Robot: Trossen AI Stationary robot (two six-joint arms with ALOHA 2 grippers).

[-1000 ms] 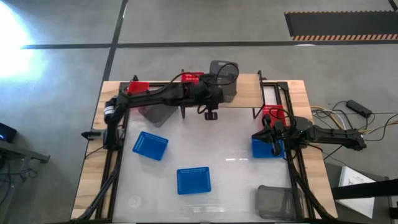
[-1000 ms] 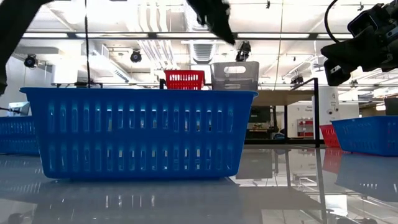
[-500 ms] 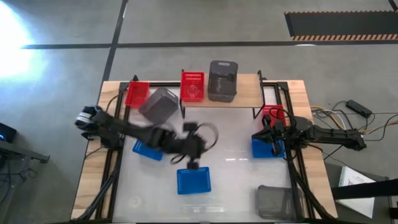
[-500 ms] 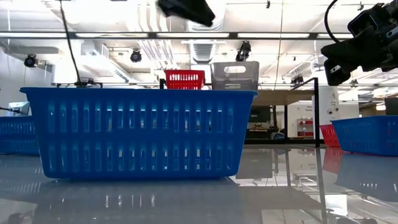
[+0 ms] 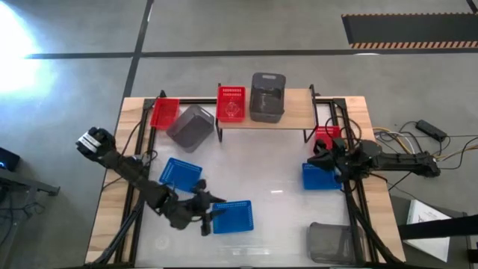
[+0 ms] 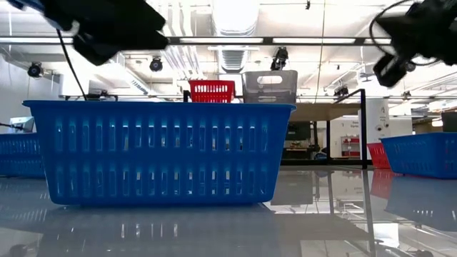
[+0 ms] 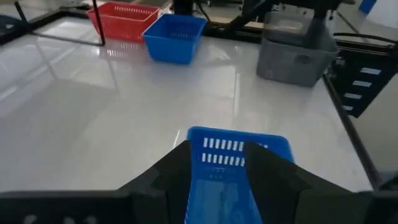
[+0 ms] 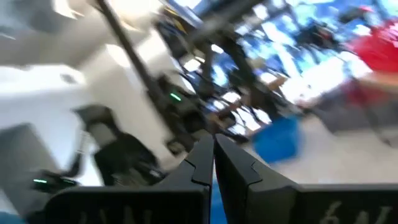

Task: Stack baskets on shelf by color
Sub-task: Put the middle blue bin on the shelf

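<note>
Next, I should close my right gripper on the rim of the near-edge blue basket (image 5: 252, 214), at the end farthest from my left gripper.
My left gripper (image 5: 208, 214) (image 7: 217, 148) is open. It hovers at the left end of a blue basket (image 5: 233, 217) (image 7: 239, 155) that stands on the tabletop near the near edge, above that end's rim in the low view (image 6: 114, 36). My right gripper (image 5: 318, 159) (image 8: 213, 142) is shut and hangs above another blue basket (image 5: 321, 178) at the right edge. The light-wood shelf (image 5: 291, 112) carries a red basket (image 5: 231, 103) and a dark grey basket (image 5: 267, 97).
Left of the shelf stand a red basket (image 5: 164, 112) and a tilted grey basket (image 5: 190, 127). A third blue basket (image 5: 181, 173) sits at mid-left. A red one (image 5: 328, 137) is on the right, and a grey one (image 5: 332, 240) sits at the near right corner.
My left arm has swung from the shelf toward the table's near edge and come down at the left end of the near blue basket. My right gripper has risen a little and tipped above the right blue basket. No basket has moved.
</note>
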